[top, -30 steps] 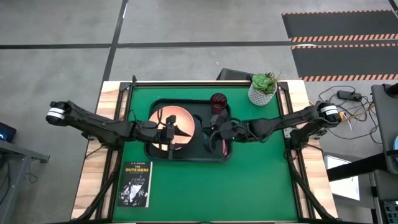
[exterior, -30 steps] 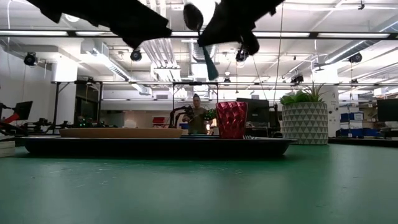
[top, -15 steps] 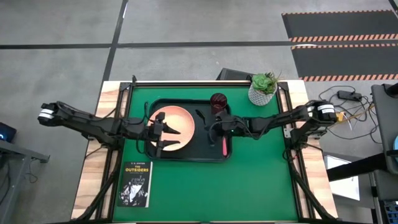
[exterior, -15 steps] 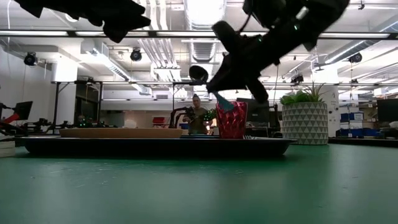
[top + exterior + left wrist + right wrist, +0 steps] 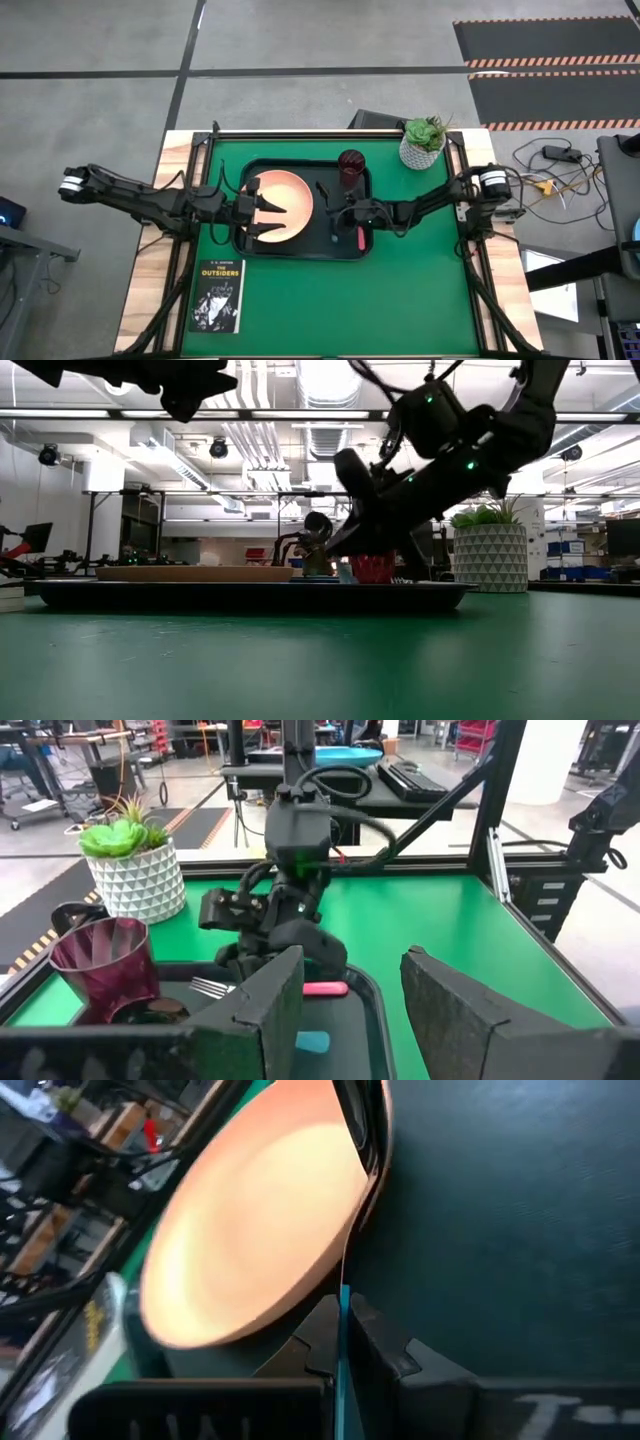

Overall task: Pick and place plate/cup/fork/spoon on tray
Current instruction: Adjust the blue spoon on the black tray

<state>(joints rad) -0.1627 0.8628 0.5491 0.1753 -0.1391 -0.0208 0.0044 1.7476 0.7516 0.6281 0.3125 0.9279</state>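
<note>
The spoon tilts bowl-up beside the plate in my low, slanting right gripper; next I lay it flat, then grab the blue handle point(image 5: 345, 1302) from above.
The dark tray point(image 5: 300, 252) lies mid-table. On it are the salmon-pink plate point(image 5: 285, 198) at its left, the dark red cup point(image 5: 351, 163) at its far right corner and the pink-handled fork point(image 5: 360, 238) along its right side. My right gripper point(image 5: 339, 214) is low over the tray, right of the plate, shut on the blue-handled spoon point(image 5: 343, 1310). My left gripper point(image 5: 262, 210) is open and empty above the plate's left part; its fingers point(image 5: 270, 1005) stand apart. My right gripper pinches the spoon's light blue handle point(image 5: 342, 1320) between its two fingers. The fingers slant down from the table's right and lie across the handle. The spoon is tilted, its bowl point(image 5: 318, 523) up and its handle end point(image 5: 345, 571) down at the tray; I cannot tell whether it touches.
A white pot with a green plant point(image 5: 424, 142) stands at the far right of the green mat. A black book point(image 5: 217, 294) lies near the front left. The tray's near half point(image 5: 300, 240) between plate and fork is bare. A person shows far off in the room point(image 5: 318, 550).
My right gripper has come down toward the tray with the spoon, whose bowl is still up and whose handle end is now low by the tray floor. My left gripper has drawn back a little toward the table's left edge.
</note>
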